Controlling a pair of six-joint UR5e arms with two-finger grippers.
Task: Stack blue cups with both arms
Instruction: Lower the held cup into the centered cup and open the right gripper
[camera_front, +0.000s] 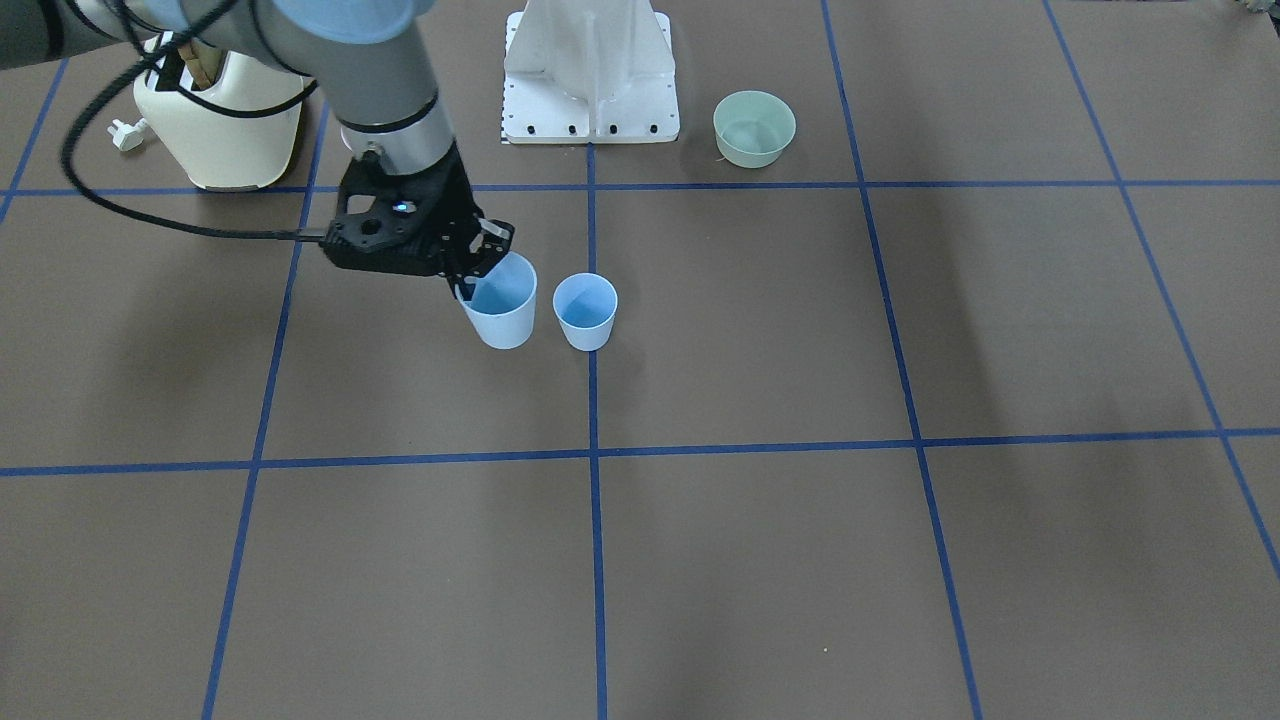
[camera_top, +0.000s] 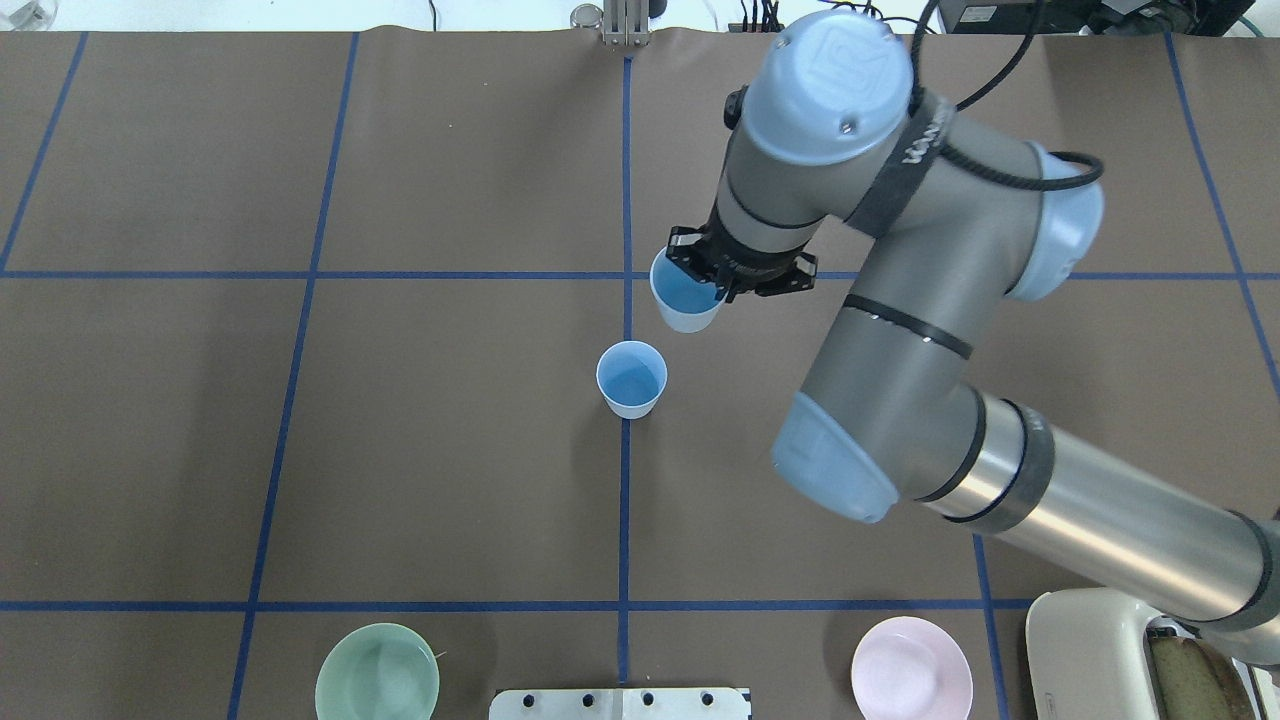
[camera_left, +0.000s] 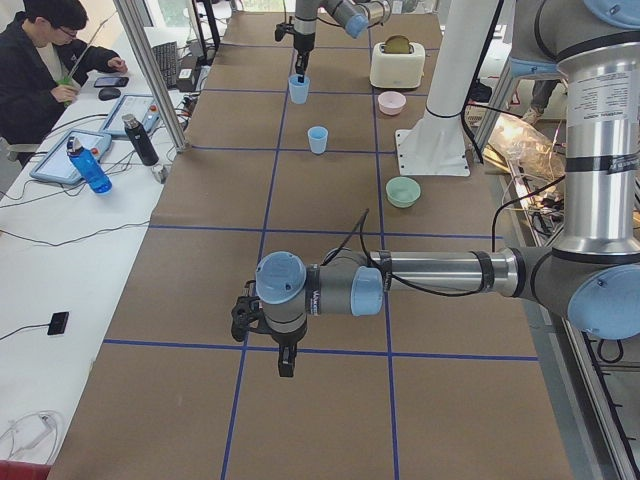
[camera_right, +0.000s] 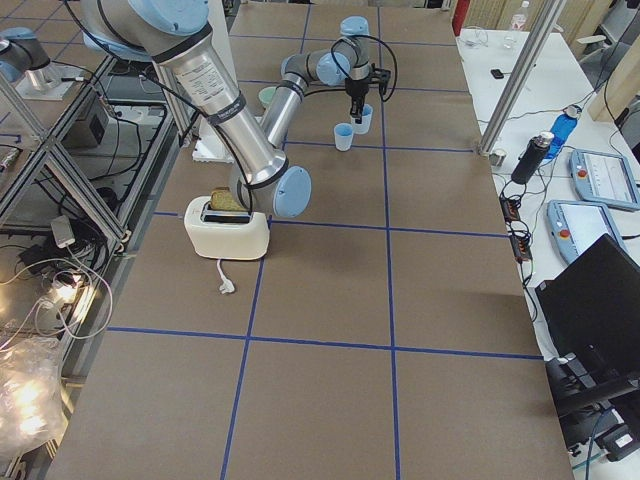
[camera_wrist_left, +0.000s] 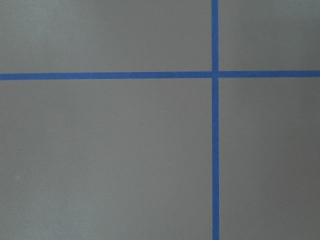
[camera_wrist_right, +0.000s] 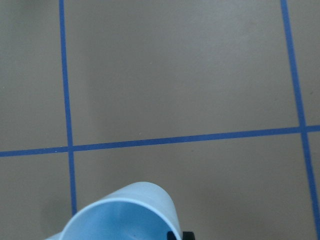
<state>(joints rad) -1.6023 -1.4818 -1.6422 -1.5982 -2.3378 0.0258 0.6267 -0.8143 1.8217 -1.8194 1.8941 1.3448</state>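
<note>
Next, I let go of my right gripper's blue cup inside the other blue cup (camera_front: 584, 305), which stands upright on the table.
My right gripper (camera_front: 470, 272) is shut on the rim of one blue cup (camera_front: 500, 308), with one finger inside and one outside. The cup is tilted slightly, and its base is clear of the table. It also shows in the overhead view (camera_top: 685, 298) and at the bottom of the right wrist view (camera_wrist_right: 125, 217). The second blue cup (camera_front: 585, 312) stands upright and free beside it, nearer the robot (camera_top: 631, 378). My left gripper (camera_left: 285, 358) hangs over the near end of the table, far from both cups. I cannot tell whether it is open or shut.
A green bowl (camera_front: 754, 127) and a pink bowl (camera_top: 911, 680) sit near the white base post (camera_front: 590, 70). A cream toaster (camera_front: 215, 120) stands at the robot's right. A person sits at a desk (camera_left: 40, 60) beside the table.
</note>
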